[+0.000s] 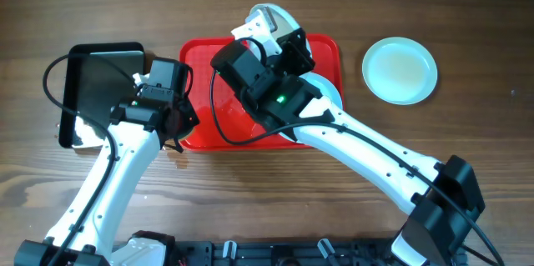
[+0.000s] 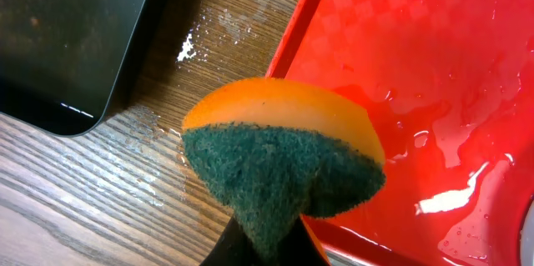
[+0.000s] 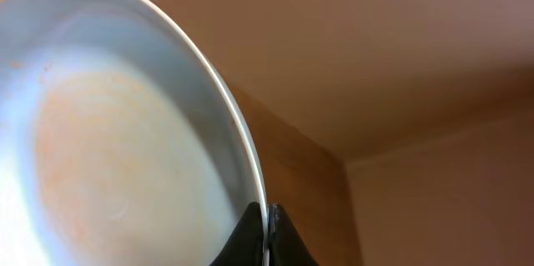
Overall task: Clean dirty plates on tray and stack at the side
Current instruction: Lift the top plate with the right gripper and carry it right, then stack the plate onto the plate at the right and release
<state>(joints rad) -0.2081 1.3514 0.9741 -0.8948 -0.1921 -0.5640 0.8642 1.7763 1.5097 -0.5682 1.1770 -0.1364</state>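
Next, my right gripper releases the pale mint-blue plate onto the plate on the table [image 1: 398,67].
My right gripper [image 1: 284,39] is shut on the rim of a pale mint-blue plate [image 1: 265,17] and holds it tilted on edge above the far side of the red tray [image 1: 200,62]. In the right wrist view the jaws [image 3: 267,233] pinch the rim, and the plate [image 3: 125,149] shows a faint orange-brown film. A second plate [image 1: 331,91] lies on the tray, mostly hidden under the right arm. A third plate [image 1: 400,69] lies on the table to the right. My left gripper [image 1: 177,126] is shut on an orange-and-green sponge [image 2: 284,158] over the tray's left edge [image 2: 292,41].
A glossy black tray [image 1: 100,82] sits left of the red tray and also shows in the left wrist view [image 2: 58,32]. Water lies on the wood between the trays [image 2: 192,45] and on the red tray's surface [image 2: 450,199].
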